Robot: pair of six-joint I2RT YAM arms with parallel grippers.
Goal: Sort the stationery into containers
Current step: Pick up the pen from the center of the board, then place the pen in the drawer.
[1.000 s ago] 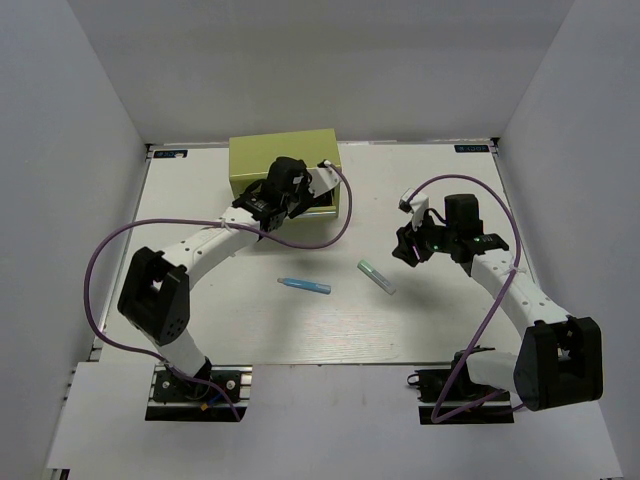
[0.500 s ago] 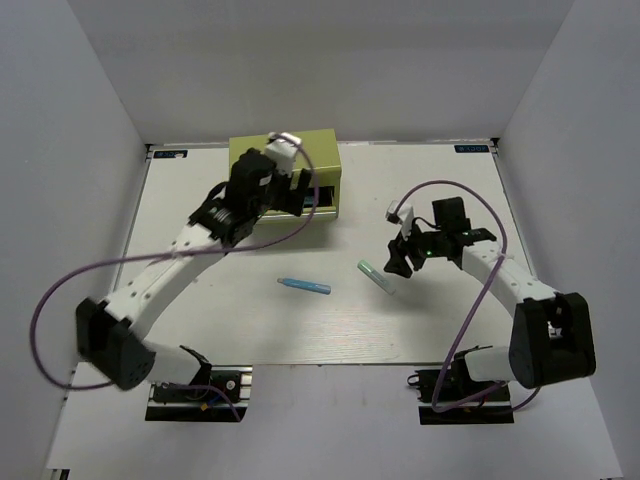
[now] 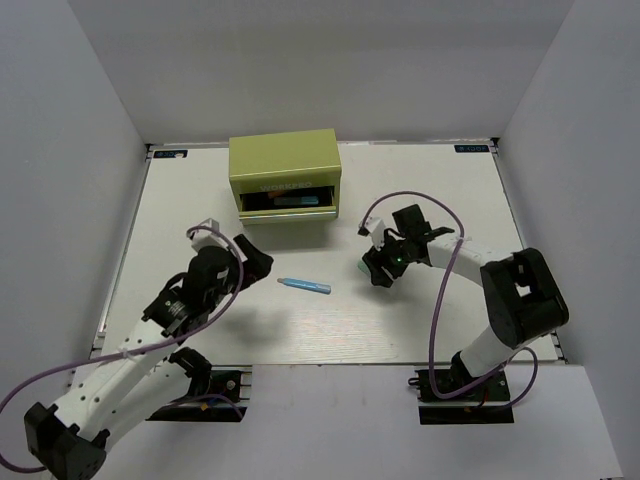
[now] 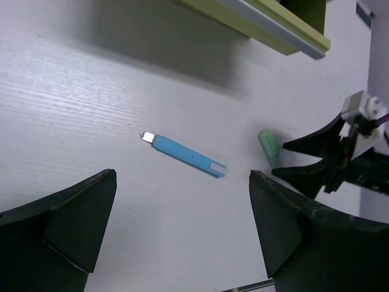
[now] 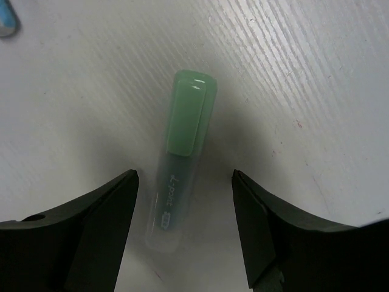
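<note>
The bright-blue utility knife is next for my left gripper. It should go there and close on the knife's body (image 3: 312, 287) (image 4: 194, 159), between the knife's middle and the end with the pale patch.
The olive tool chest (image 3: 284, 165) stands at the back of the table with its lower drawer (image 3: 290, 200) pulled out; something blue lies inside. A thin bright-blue utility knife (image 3: 304, 286) (image 4: 184, 156) lies flat mid-table. My left gripper (image 3: 252, 262) (image 4: 182, 228) hovers open to the knife's left, holding nothing. A green marker (image 5: 182, 152) (image 4: 268, 145) lies flat on the table between the spread fingers of my right gripper (image 3: 378, 270) (image 5: 185, 210), which is open and low over it, its fingers clear of the marker. From above, that gripper hides most of the marker.
White walls (image 3: 90, 150) close in the table on the left, back and right. The chest's drawer front (image 4: 267, 27) juts toward the table's middle. Purple cables (image 3: 400, 200) loop off both arms.
My left arm has pulled back from the chest's drawer toward the near left, and its gripper has opened. My right gripper has slid left over the green marker and opened wider.
</note>
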